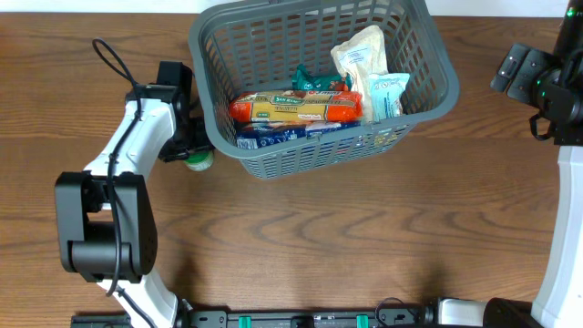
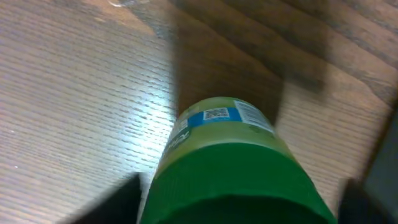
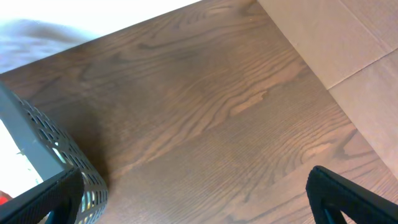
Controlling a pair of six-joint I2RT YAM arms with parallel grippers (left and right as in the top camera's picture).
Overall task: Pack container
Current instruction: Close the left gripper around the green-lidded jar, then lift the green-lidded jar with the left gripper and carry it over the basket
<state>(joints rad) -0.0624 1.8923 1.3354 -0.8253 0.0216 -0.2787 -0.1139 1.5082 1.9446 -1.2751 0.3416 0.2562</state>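
My left gripper will open, reach deeper and grip the labelled body (image 2: pixel 217 121) before lifting the jar into the container, as it sits shallow at the jar's green cap.
The dark grey slotted container (image 1: pixel 211 55) stands at the table's back middle; its corner shows in the right wrist view (image 3: pixel 37 140). It holds an orange pasta packet (image 1: pixel 296 107), a blue packet (image 1: pixel 273 130), a teal packet (image 1: pixel 314 80), a white bag (image 1: pixel 360 53) and a pale blue packet (image 1: pixel 387 93). My left gripper (image 1: pixel 193 155) (image 2: pixel 242 208) is shut on a green-capped jar (image 1: pixel 200 162) (image 2: pixel 227 162) low over the table, just outside the container's left front corner. My right gripper (image 1: pixel 521 71) (image 3: pixel 193 199) is open and empty to the right of the container.
Brown wooden tabletop (image 1: pixel 364 237) runs in front of the container. A cardboard surface (image 3: pixel 348 43) lies beyond the table edge in the right wrist view. The left arm's black base (image 1: pixel 199 320) stands at the front left.
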